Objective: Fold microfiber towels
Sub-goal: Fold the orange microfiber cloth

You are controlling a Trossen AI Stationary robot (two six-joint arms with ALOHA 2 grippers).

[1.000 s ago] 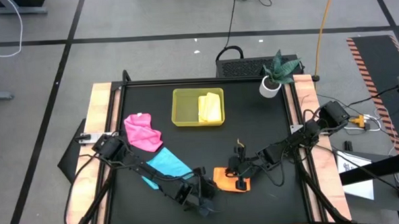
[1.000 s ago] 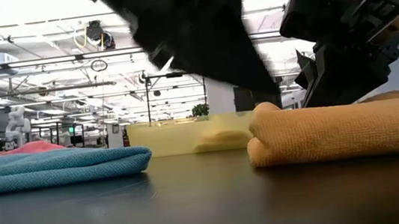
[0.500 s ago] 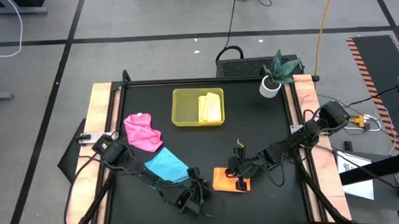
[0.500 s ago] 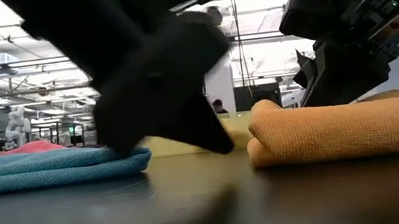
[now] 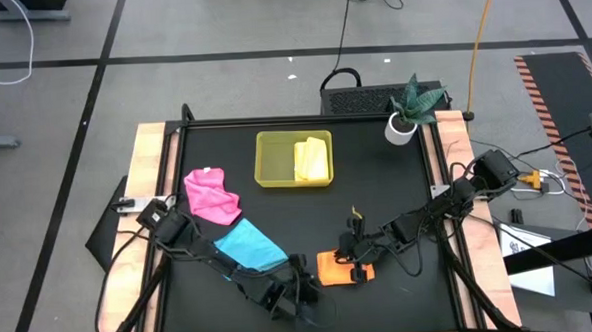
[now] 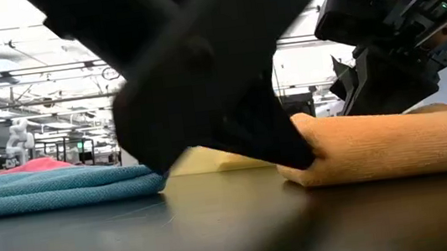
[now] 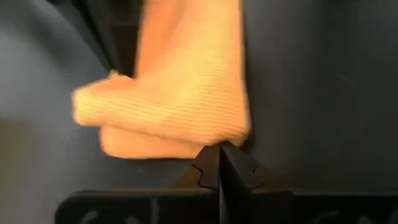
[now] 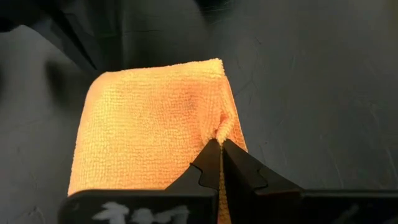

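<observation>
I can see the orange towel's top layer slants, with its corner sticking out past the layer below toward the tray, so next I should open my left gripper, then take hold at the towel's left end (image 7: 115, 81).
The orange towel (image 5: 332, 267) lies folded in several layers near the table's front, right of the middle. My left gripper (image 7: 219, 152) is shut, low at the towel's left end (image 6: 310, 145). My right gripper (image 8: 221, 146) is shut on the towel's top near its right side (image 5: 359, 267). The sky blue towel (image 5: 247, 244) and the pink towel (image 5: 211, 195) lie flat on the table's left half. The yellow towel (image 5: 312, 159) lies folded in the yellow-green tray (image 5: 272, 159) at the far middle. My left gripper touches the orange towel's left folded end (image 7: 211, 138) with its shut fingertips. The fingers come low from the table's left. The towel lies flat on the table. My right gripper is shut on the towel's top layer near one edge (image 8: 222, 127), where the cloth puckers at the fingertips. The fingers slant down from the table's right. The towel stays on the table; how many layers are pinched, I cannot tell.
A small potted plant (image 5: 410, 109) stands at the far right corner. The table has wooden side rails (image 5: 153, 182). Bare black tabletop lies between the tray and the orange towel (image 5: 377, 197).
My left gripper has swung a little toward the table's left, come down to the tabletop, and then gone right up against the orange towel's left end. Its fingers stay shut. My right gripper has kept still on the towel.
</observation>
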